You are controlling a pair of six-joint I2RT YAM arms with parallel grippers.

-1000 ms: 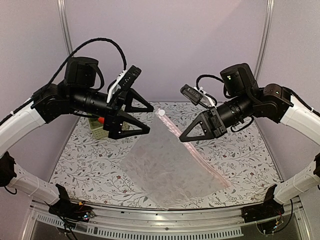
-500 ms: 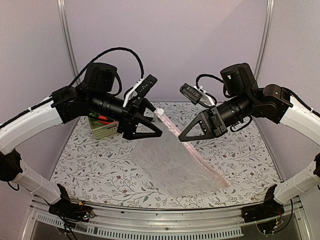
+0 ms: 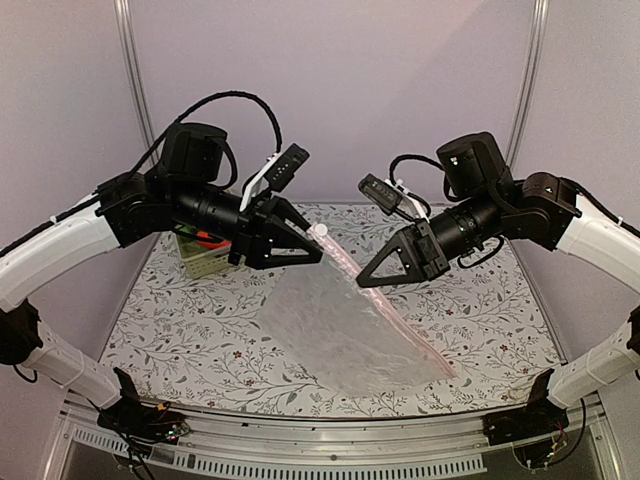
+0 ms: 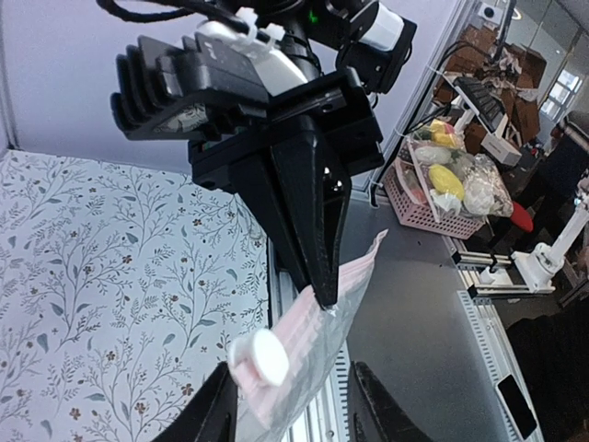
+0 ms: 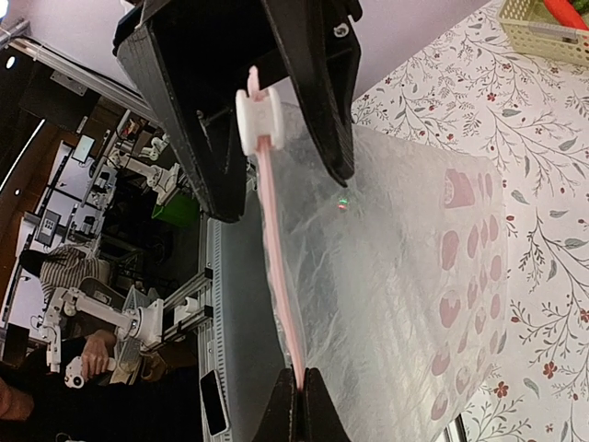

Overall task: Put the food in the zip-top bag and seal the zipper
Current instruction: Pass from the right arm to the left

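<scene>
The pink zipper is held by my right gripper below the white slider, so my left gripper needs to hold the zipper's raised end before my right gripper takes the slider (image 3: 318, 231).
The clear zip-top bag (image 3: 345, 320) slopes from the table up to its raised mouth edge. My right gripper (image 3: 360, 283) is shut on the pink zipper (image 5: 276, 276) partway along the strip. The zipper's white slider (image 3: 320, 230) sits at the raised end. My left gripper (image 4: 290, 368) is open and straddles that end, with the slider (image 4: 260, 357) near its left finger and a gap to the right one. The food is in the pale basket (image 3: 205, 262) behind my left arm; a red-orange piece (image 3: 205, 238) and some green show.
The floral table cover (image 3: 180, 330) runs to a metal rail (image 3: 330, 432) at the near edge. The basket (image 5: 538, 32) stands at the far left of the table. A grey back wall and two upright posts bound the cell.
My left gripper has moved only slightly at the bag's slider end and its jaws have narrowed round it. My right gripper has kept its hold on the strip.
</scene>
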